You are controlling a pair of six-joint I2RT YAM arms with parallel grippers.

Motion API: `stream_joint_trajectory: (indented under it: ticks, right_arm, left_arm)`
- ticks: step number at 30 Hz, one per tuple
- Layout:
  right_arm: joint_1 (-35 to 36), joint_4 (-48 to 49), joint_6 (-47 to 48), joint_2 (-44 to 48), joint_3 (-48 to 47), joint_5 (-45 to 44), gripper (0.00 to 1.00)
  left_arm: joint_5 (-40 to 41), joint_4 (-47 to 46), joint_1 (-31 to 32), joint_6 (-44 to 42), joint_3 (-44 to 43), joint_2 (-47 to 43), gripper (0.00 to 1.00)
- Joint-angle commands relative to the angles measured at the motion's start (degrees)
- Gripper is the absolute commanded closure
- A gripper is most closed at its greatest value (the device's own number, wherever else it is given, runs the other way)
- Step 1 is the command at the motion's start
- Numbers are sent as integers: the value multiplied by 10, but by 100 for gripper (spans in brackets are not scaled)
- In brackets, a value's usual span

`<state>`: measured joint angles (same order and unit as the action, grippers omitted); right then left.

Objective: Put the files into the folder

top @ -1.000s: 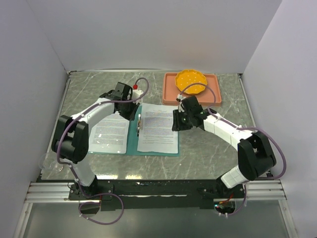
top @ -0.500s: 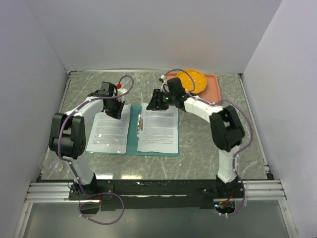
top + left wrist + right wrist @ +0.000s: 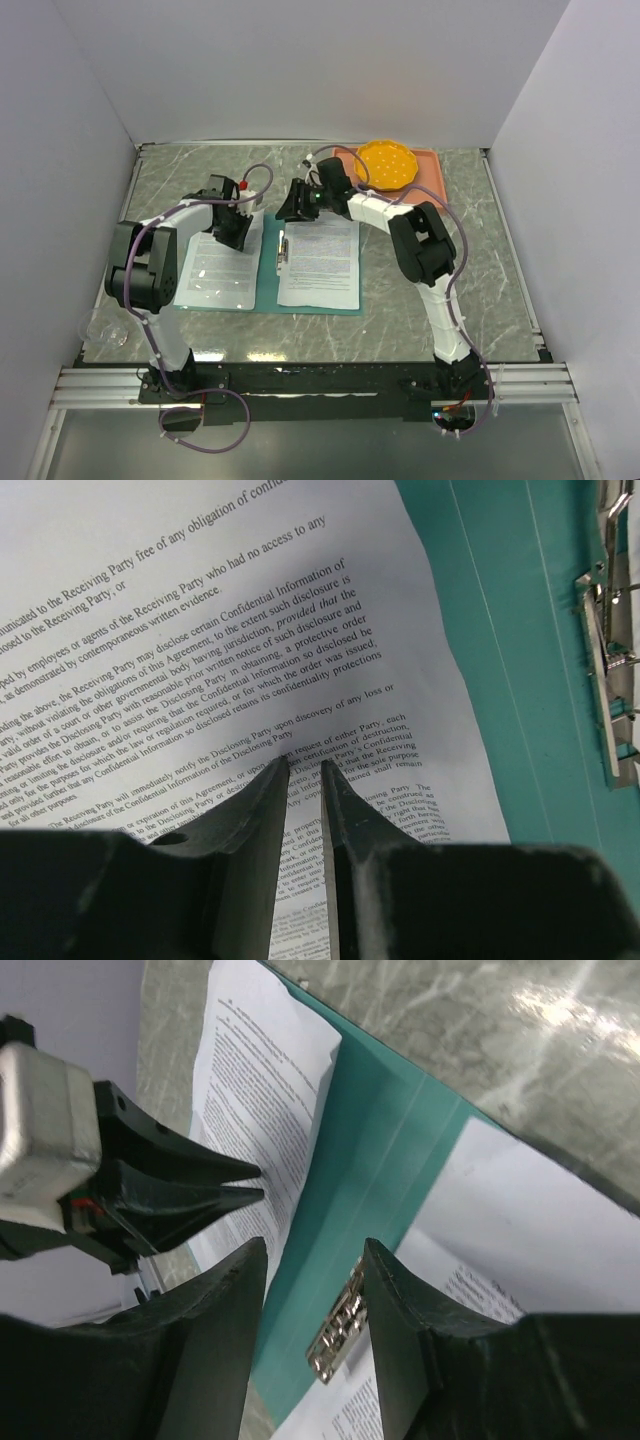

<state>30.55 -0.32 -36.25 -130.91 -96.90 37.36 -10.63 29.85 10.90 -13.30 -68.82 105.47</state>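
Next, my right gripper needs to go to the far end [image 3: 283, 238] [image 3: 358, 1278] of the metal clip on the teal folder's spine and close there.
The teal folder [image 3: 268, 272] lies open and flat on the table. One printed white sheet [image 3: 215, 270] lies on its left half and another [image 3: 320, 265] on its right half. The metal clip [image 3: 281, 250] sits along the spine. My left gripper [image 3: 238, 238] hovers low over the left sheet [image 3: 200, 630]; its jaws [image 3: 305, 763] stand a narrow slit apart, empty. My right gripper [image 3: 288, 208] is open and empty at the folder's far edge, above the spine [image 3: 350, 1160] and clip [image 3: 335, 1345]. The right wrist view also shows the left gripper [image 3: 262, 1184].
A salmon-pink tray [image 3: 430, 190] with a yellow dish [image 3: 388, 165] stands at the back right, just behind my right arm. A clear plastic object [image 3: 105, 330] lies near the front left corner. White walls close in three sides.
My right gripper has swung left from the right sheet's edge to the folder's far edge over the spine. My left gripper shifted left and slightly nearer, over the left sheet.
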Motion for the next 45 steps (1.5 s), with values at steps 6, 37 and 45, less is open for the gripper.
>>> stream_joint_trajectory:
  ticks: [6,37,45]
  right_arm:
    - [12,20,-31,-39,-31,8,51]
    - [33,102,-84,-43,16,53,54]
    - [43,142,-93,1,62,61,55]
  left_arm:
    - [-7,0,-2,-21,15,4,74]
    - [5,-4,-11,-33,29,-7,74]
    - [5,-6,-12,-35,31,-9,74]
